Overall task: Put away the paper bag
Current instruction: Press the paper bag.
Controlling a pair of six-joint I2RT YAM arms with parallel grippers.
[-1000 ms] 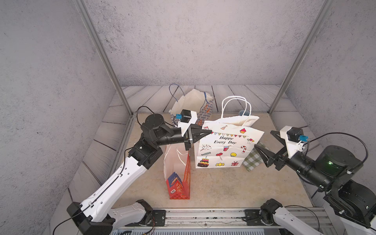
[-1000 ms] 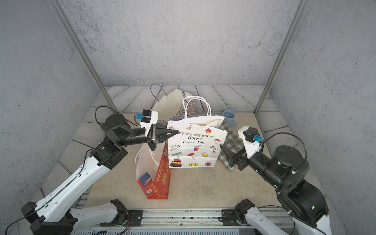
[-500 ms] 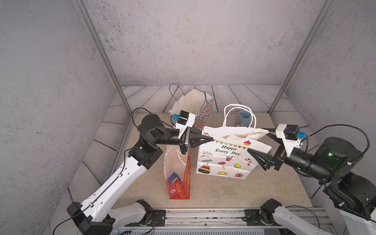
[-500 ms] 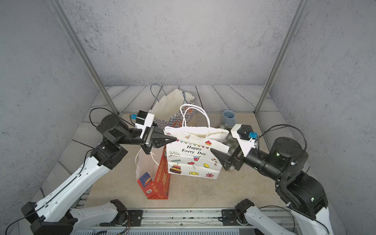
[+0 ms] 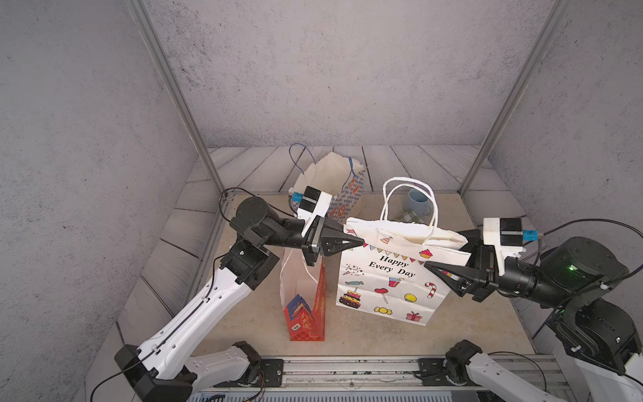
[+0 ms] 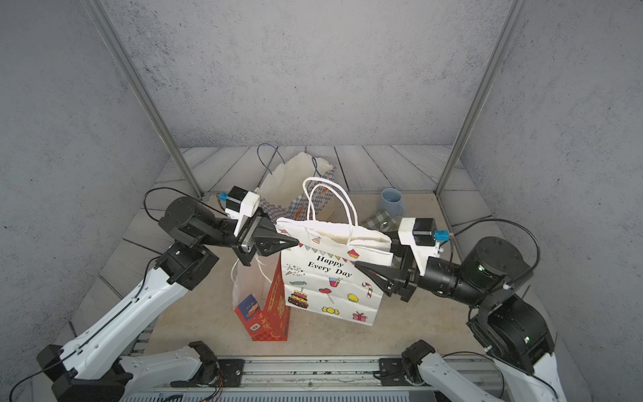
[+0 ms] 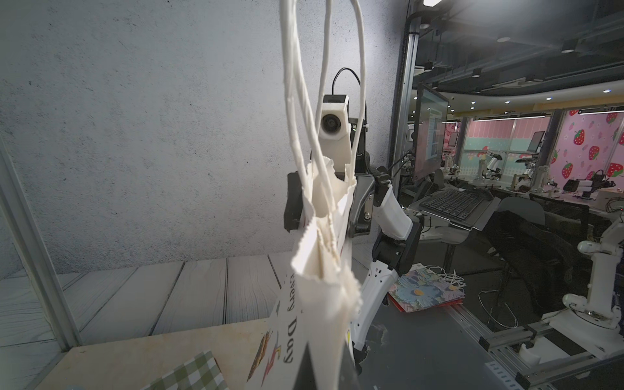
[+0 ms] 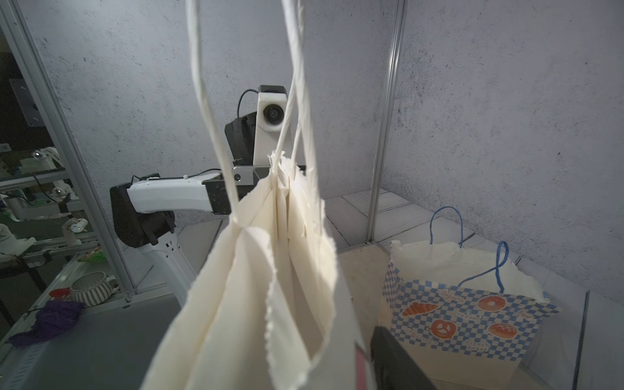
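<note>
The left gripper pinches only the white bag's top corner, so the right gripper will hold the bag's other end while the left gripper takes the bag's side edge lower (image 5: 341, 266).
The paper bag (image 5: 389, 289) (image 6: 330, 289) is white, printed "Happy Every Day", with white cord handles standing up. It hangs tilted above the table in both top views. My left gripper (image 5: 358, 240) (image 6: 295, 241) is shut on the bag's top left corner. My right gripper (image 5: 443, 252) (image 6: 374, 252) straddles the top right end, one finger in front of the paper and one behind, still apart. In the left wrist view the bag's rim (image 7: 317, 270) runs away from my jaws. In the right wrist view the half-open mouth (image 8: 256, 287) fills the middle beside a dark finger (image 8: 391, 361).
A red paper bag (image 5: 306, 306) stands open under my left gripper. A blue-checked bakery bag (image 5: 330, 181) (image 8: 472, 310) stands at the back. A blue mug (image 5: 417, 202) and a green checked cloth (image 6: 375, 221) lie behind the white bag. Metal posts mark the back corners.
The white bag has gone from hanging straight to hanging tilted from my left gripper. My right gripper has risen and moved in around the bag's right top end, its jaws narrowing.
</note>
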